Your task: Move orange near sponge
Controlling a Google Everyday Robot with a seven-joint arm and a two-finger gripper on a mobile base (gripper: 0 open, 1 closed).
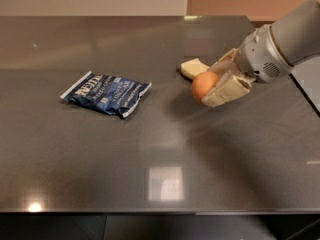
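Note:
The orange, now a little above the table, will be let go by my gripper on the dark table (215,80), where it will sit against the near end of the sponge, on my arm's side.
The orange (204,85) is a small round orange fruit held between my gripper's cream-padded fingers (227,89), a little above the dark table. My gripper (216,81) reaches in from the right and is shut on the orange. The sponge (191,67), a pale cream-yellow block, lies on the table right behind the orange; its right part is hidden by the gripper. The orange sits just in front of the sponge's near edge.
A blue crinkled snack bag (106,93) lies on the table to the left of the middle. The dark grey table (150,174) has its right edge near my arm (285,39) and its front edge at the bottom.

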